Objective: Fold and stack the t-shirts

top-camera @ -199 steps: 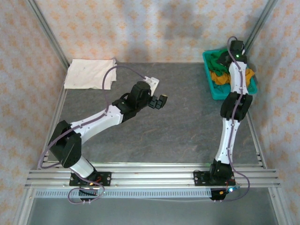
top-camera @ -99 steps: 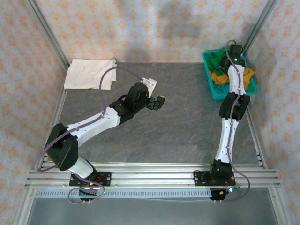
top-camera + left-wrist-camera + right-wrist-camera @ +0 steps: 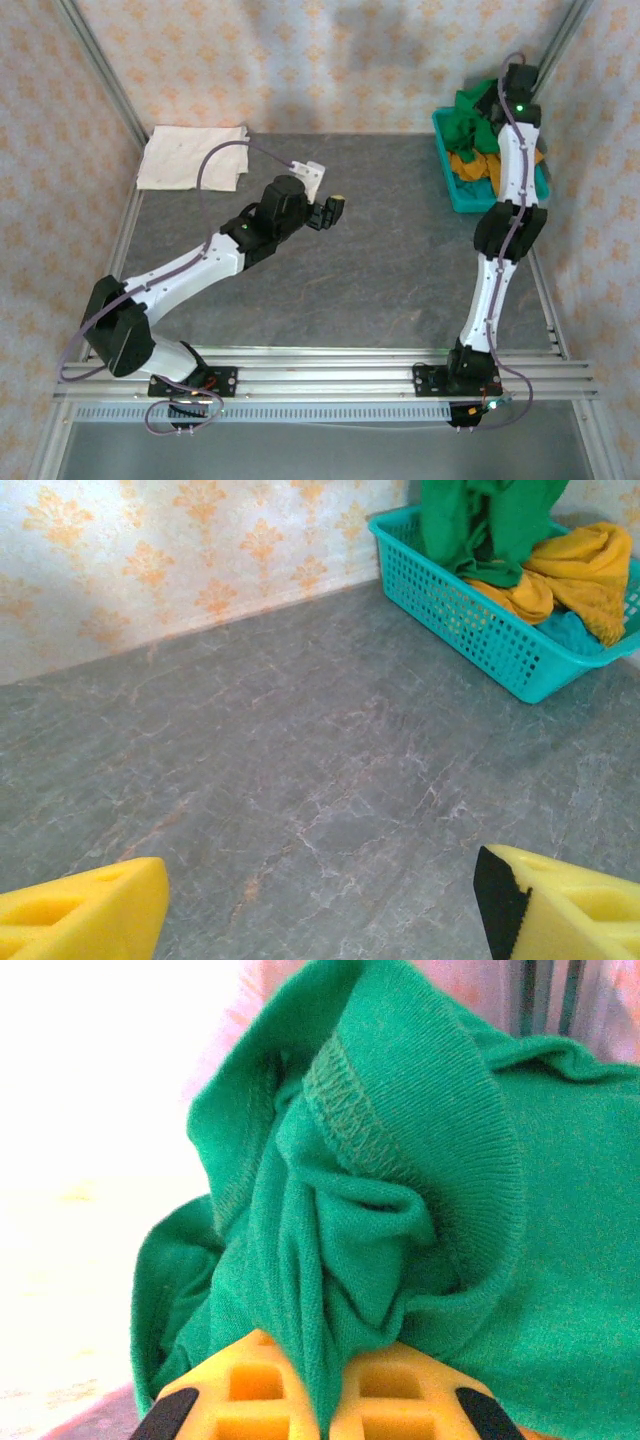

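I should lay the bright green t-shirt with my right gripper on the bare grey table (image 3: 342,208), between the cream-white t-shirt and the teal basket.
My right gripper (image 3: 335,1400) is shut on the bright green t-shirt (image 3: 400,1210), its cloth bunched between the two yellow fingers (image 3: 250,1390). From above, the green t-shirt (image 3: 472,112) hangs lifted over the teal basket (image 3: 455,180) at the back right, below the right wrist. Mustard-orange t-shirts (image 3: 470,165) lie in the basket, also seen as the orange t-shirts (image 3: 590,565) in the left wrist view. A cream-white folded t-shirt (image 3: 190,157) lies at the back left corner. My left gripper (image 3: 332,212) hovers open over the bare table middle, fingers (image 3: 90,910) wide apart.
The grey marbled table (image 3: 380,260) lies between the arms. Patterned walls enclose the back and sides, with metal posts at the corners. The teal basket (image 3: 470,610) sits against the right wall. An aluminium rail (image 3: 320,375) runs along the near edge.
The right arm has risen and pulled the green t-shirt up out of the basket. The left arm has risen a little and shifted slightly left over the table.
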Tool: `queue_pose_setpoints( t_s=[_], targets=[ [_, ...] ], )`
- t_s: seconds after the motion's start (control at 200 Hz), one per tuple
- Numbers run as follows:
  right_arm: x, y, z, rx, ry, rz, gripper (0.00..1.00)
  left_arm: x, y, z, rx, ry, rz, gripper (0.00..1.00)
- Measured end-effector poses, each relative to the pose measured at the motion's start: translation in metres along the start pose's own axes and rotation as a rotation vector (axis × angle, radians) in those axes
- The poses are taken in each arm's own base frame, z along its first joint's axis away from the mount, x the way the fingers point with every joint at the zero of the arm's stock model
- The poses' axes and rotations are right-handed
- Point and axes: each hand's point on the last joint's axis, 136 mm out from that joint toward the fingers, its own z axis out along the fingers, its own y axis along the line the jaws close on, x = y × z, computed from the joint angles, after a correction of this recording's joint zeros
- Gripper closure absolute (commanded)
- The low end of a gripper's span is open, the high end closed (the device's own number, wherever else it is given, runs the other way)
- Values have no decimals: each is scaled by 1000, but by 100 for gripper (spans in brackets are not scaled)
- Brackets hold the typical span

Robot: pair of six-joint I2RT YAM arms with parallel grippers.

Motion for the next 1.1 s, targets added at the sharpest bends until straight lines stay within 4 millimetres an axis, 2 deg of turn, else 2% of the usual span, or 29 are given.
queue_pose_setpoints(
  t_s=[0.085, 0.185, 0.275, 0.355, 0.515, 0.586, 0.651, 0.691, 0.751, 0.811, 0.876, 0.951, 0.971, 1.011, 1.046, 1.071, 1.101],
  targets=[
    [-30, 31, -51, -57, -77, -20, 100, -11, 2, -14, -2, -40, -10, 20],
    [-53, 70, -112, -130, -154, -60, 100, -28, 7, -38, -6, -114, -31, 20],
    [-63, 109, -170, -211, -211, -111, 100, -44, 12, -63, -13, -186, -46, 20],
    [-62, 141, -218, -290, -245, -152, 100, -58, 17, -82, -23, -243, -55, 20],
    [-39, 204, -318, -485, -272, -246, 100, -67, 27, -110, -56, -310, -39, 18],
    [-15, 230, -359, -585, -258, -287, 100, -65, 31, -118, -67, -321, -26, 17],
    [13, 248, -388, -664, -224, -314, 100, -63, 33, -124, -71, -328, -14, 17],
    [33, 255, -398, -698, -196, -327, 100, -60, 34, -129, -73, -333, -8, 17],
    [60, 258, -403, -721, -162, -328, 100, -55, 37, -136, -76, -337, -1, 17],
    [89, 256, -393, -714, -123, -318, 100, -50, 40, -144, -81, -342, 4, 17],
    [124, 252, -367, -681, -71, -295, 100, -44, 44, -153, -87, -346, 4, 17],
    [167, 247, -325, -616, 11, -270, 100, -34, 51, -160, -101, -339, 3, 17],
    [177, 245, -314, -596, 31, -264, 94, -32, 53, -161, -106, -336, 3, 17],
    [197, 242, -290, -553, 75, -258, 75, -26, 57, -161, -112, -327, 3, 16],
    [213, 242, -270, -521, 112, -256, 62, -18, 62, -159, -119, -312, 4, 14],
    [226, 242, -253, -494, 143, -256, 55, -11, 65, -156, -122, -298, 2, 12],
    [238, 244, -237, -474, 173, -257, 51, -1, 69, -151, -129, -278, 2, 12]
  ],
)
